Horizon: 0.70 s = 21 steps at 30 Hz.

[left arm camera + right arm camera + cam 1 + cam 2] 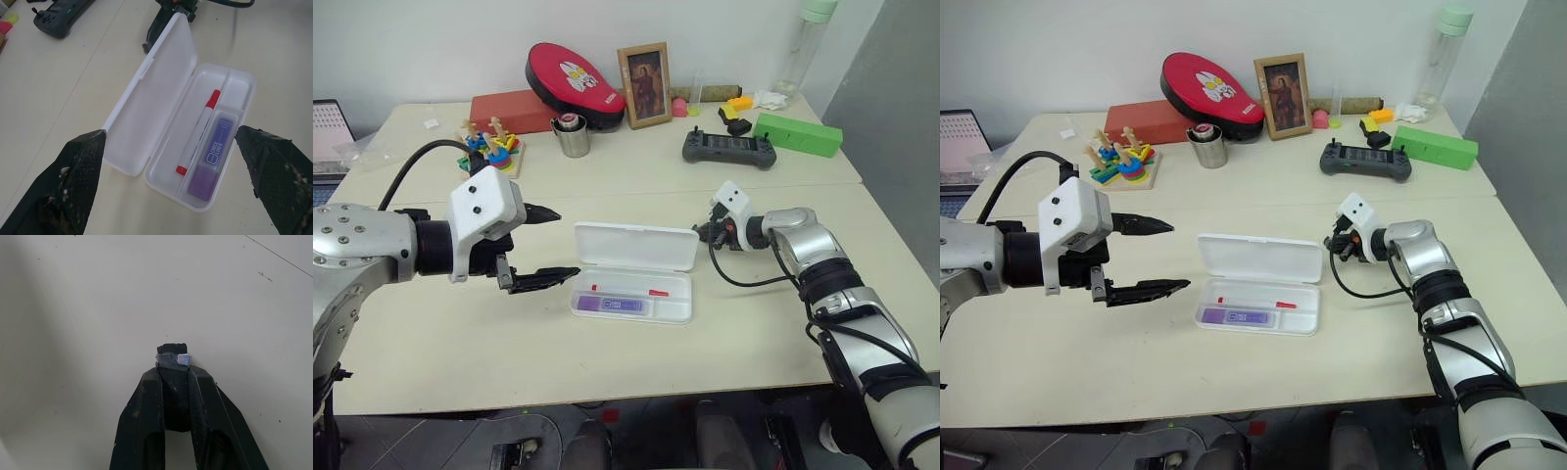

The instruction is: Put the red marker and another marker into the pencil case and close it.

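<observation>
The robot's right gripper will release the small black block in the empty near compartment (668,309) next to the end of the lavender marker.
The white pencil case (636,246) lies open mid-table, its lid standing up and tilted back. In its tray lie the red marker (198,131) in the far slot and the lavender marker (212,154) in the near one. My left gripper (566,243) hovers open just left of the case, fingers spread wide and holding nothing. My right gripper (701,233) sits low on the table just off the lid's right end. In the right wrist view its fingers (146,421) are shut on a small black block (172,351) at their tips.
A black controller (729,147) and a green box (798,133) lie at the back right. A metal cup (573,137), red oval pouch (573,73), picture frame (644,83), red box (514,108) and a stacking toy (492,149) stand along the back.
</observation>
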Tool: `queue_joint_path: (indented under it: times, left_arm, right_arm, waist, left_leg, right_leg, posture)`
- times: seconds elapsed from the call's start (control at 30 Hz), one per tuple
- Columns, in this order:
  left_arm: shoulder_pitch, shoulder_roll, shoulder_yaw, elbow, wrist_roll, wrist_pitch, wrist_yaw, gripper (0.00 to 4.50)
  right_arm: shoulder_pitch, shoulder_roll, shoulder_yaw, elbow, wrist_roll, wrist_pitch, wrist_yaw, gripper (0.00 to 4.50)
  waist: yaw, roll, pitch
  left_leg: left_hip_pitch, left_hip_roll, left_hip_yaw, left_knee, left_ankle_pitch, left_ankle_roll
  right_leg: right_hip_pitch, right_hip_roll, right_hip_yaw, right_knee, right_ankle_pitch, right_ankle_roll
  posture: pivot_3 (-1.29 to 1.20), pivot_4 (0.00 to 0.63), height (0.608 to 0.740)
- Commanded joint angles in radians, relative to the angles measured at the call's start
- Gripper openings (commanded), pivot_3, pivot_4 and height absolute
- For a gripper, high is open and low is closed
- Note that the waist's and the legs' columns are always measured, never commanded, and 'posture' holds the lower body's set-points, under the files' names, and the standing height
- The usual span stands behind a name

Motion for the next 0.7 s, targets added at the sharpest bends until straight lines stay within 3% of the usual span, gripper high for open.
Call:
queue_joint_path:
  times: [0.03, 0.37, 0.7]
  left_arm:
    - [-0.008, 0.007, 0.004, -0.001, 0.009, -0.016, 0.01, 4.5]
    - [0.018, 0.015, 0.038, -0.004, 0.002, -0.01, 0.004, 4.5]
    - [0.058, 0.008, 0.057, -0.009, -0.03, -0.011, -0.016, 4.5]
  right_arm:
    - [-0.012, -0.025, -0.016, -0.013, -0.01, 0.008, 0.006, 0.3]
    - [-0.031, -0.164, -0.056, -0.264, 0.0, 0.08, 0.042, 0.3]
    - [0.017, -0.312, -0.103, -0.591, 0.096, 0.202, 0.18, 0.3]
  waist:
    - [0.0, 0.0, 0.0]
    - [0.001, 0.0, 0.0]
    - [0.002, 0.001, 0.0]
  left_leg:
    - [0.0, 0.0, 0.0, 0.0, 0.0, 0.0]
    - [0.0, 0.0, 0.0, 0.0, 0.0, 0.0]
    - [0.0, 0.0, 0.0, 0.0, 0.0, 0.0]
  right_leg:
    - [0.0, 0.0, 0.0, 0.0, 0.0, 0.0]
    - [0.0, 0.0, 0.0, -0.001, 0.0, 0.0]
    - [0.0, 0.0, 0.0, -0.001, 0.0, 0.0]
  posture:
    - [0.0, 0.15, 0.74]
    - [0.0, 0.15, 0.74]
    - [0.0, 0.15, 0.74]
